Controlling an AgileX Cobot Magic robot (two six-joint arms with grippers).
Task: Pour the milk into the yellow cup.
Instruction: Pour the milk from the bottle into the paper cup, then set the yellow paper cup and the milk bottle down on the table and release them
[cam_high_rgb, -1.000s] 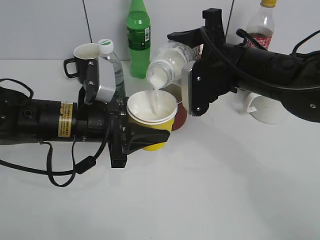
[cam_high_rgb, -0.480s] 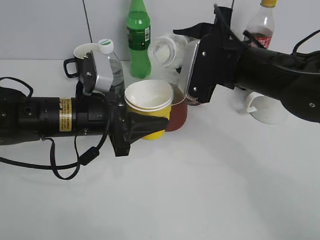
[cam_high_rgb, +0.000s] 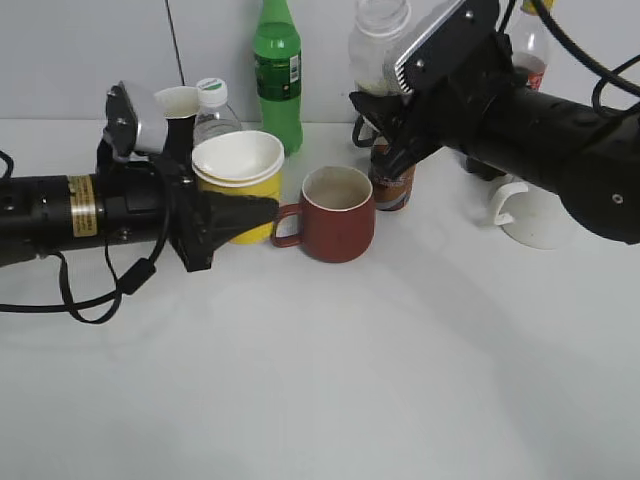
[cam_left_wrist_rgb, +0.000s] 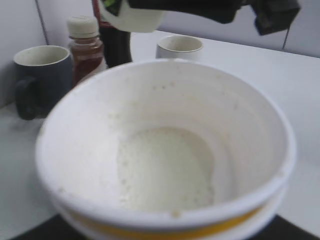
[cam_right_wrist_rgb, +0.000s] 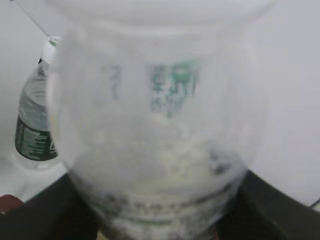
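Note:
My left gripper needs to let go of the yellow cup on the table (cam_high_rgb: 210, 245) just in front of the water bottle.
My left gripper (cam_high_rgb: 232, 215) is shut on the yellow cup (cam_high_rgb: 238, 180) and holds it upright at the left of the table. The left wrist view looks into the cup (cam_left_wrist_rgb: 165, 150); white milk lies in its bottom. My right gripper (cam_high_rgb: 385, 85) is shut on the milk bottle (cam_high_rgb: 378, 45), upright and raised at the back, right of the green bottle. The bottle fills the right wrist view (cam_right_wrist_rgb: 160, 130); its walls are cloudy and a little milk sits low in it. The jaws show only as dark edges at both lower corners.
A dark red mug (cam_high_rgb: 338, 213) stands between the arms. Behind are a green bottle (cam_high_rgb: 277, 70), a water bottle (cam_high_rgb: 213, 112), a dark mug (cam_high_rgb: 178, 102), a brown coffee bottle (cam_high_rgb: 392, 185), a white mug (cam_high_rgb: 530, 215) and a yellow-capped bottle (cam_high_rgb: 530, 45).
The right gripper has tipped the milk bottle back upright and lifted it up and to the right. The left gripper has drawn the yellow cup to the left, uncovering the red mug.

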